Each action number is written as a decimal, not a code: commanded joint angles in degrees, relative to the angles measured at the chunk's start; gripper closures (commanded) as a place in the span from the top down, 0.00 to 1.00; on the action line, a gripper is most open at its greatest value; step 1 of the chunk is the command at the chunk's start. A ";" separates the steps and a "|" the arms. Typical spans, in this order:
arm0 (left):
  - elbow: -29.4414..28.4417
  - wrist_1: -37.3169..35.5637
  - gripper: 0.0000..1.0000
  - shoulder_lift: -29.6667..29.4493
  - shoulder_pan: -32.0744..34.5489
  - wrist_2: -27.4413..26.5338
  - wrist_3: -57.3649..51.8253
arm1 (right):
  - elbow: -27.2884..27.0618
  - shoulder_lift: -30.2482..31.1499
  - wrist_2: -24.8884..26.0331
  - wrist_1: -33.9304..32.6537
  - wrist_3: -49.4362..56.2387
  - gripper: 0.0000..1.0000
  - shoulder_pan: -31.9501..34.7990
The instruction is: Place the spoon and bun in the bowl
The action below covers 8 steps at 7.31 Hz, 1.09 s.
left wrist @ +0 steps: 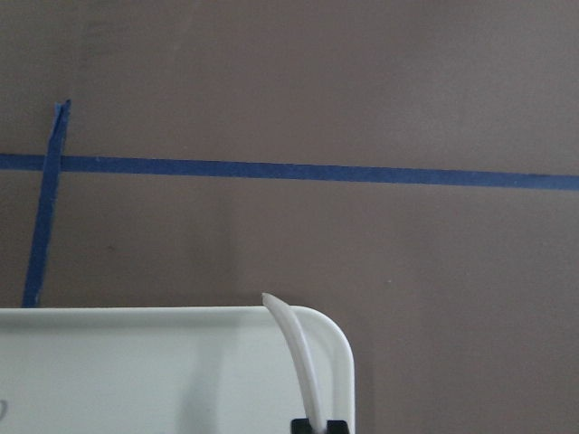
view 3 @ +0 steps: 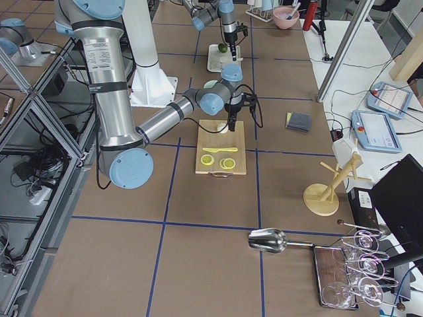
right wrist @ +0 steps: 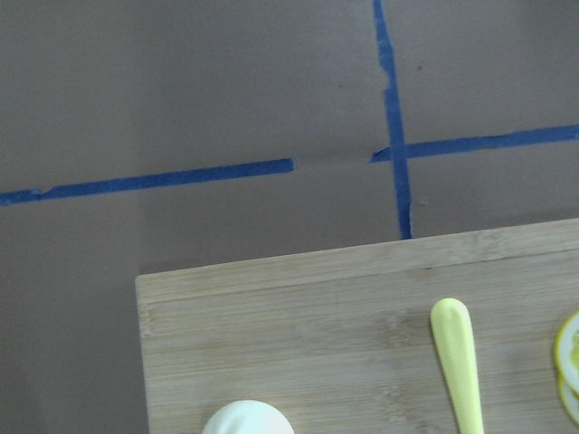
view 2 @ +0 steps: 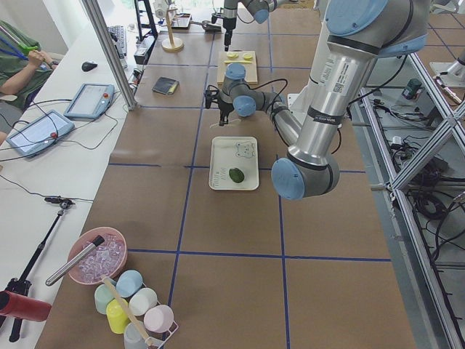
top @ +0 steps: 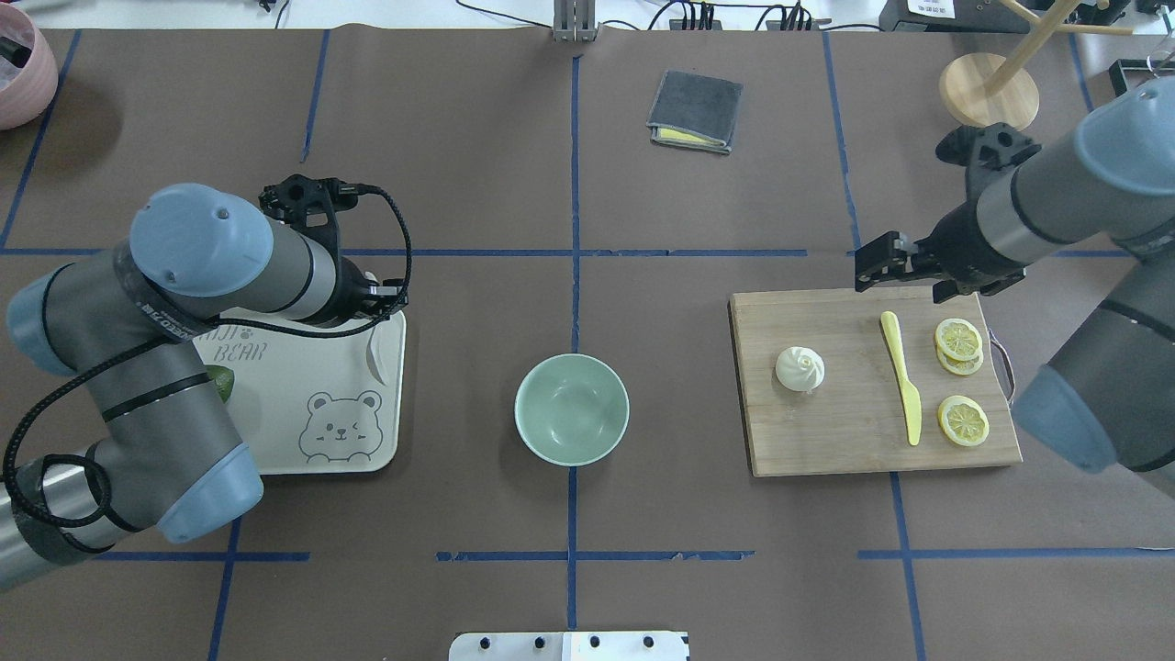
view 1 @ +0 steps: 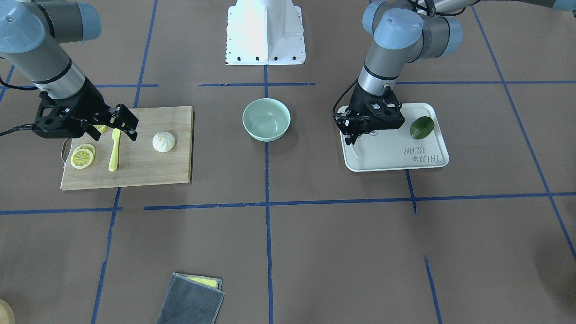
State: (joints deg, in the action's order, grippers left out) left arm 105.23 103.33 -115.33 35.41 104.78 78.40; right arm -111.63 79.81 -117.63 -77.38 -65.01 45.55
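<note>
I move my right gripper to the white bun on the wooden cutting board next and close it on the bun's pleated top (view 1: pixel 163 140) (right wrist: pixel 248 423).
The off-white spoon (left wrist: pixel 297 353) is held in the air above the corner of the white tray (top: pixel 303 367), seen edge-on in the left wrist view. My left gripper (view 1: pixel 352 138) is raised above that corner, and its fingertips (left wrist: pixel 318 425) look shut on the spoon's handle. The white pleated bun (top: pixel 800 368) sits on the wooden cutting board (top: pixel 844 441). My right gripper (view 1: pixel 128 122) is open and empty, hovering over the board's edge beside the yellow knife, apart from the bun (view 1: pixel 163 142). The mint-green bowl (top: pixel 571 408) stands empty at the table's middle.
A yellow plastic knife (top: pixel 901 376) and lemon slices (top: pixel 962 420) lie on the board. A green avocado (view 1: pixel 422 127) rests on the tray. A folded grey cloth (top: pixel 695 110) lies on the far side. A wooden stand (top: pixel 989 89) is at the far right.
</note>
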 commanded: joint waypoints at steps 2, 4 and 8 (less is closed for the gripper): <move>-5.27 5.01 0.00 -6.82 -2.71 -0.19 15.97 | 3.42 -2.63 9.07 2.24 -5.04 1.00 -9.58; -5.74 5.39 0.00 -7.80 -3.07 -0.19 17.22 | 5.01 -2.99 9.88 2.15 -5.22 1.00 -11.09; -5.03 5.39 0.00 -8.95 -3.86 -0.10 18.72 | 7.31 -4.14 9.70 2.15 -5.04 0.84 -11.27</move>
State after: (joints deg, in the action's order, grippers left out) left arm 100.16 108.68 -123.78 31.67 104.65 96.41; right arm -104.46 75.62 -107.73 -75.23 -70.07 34.17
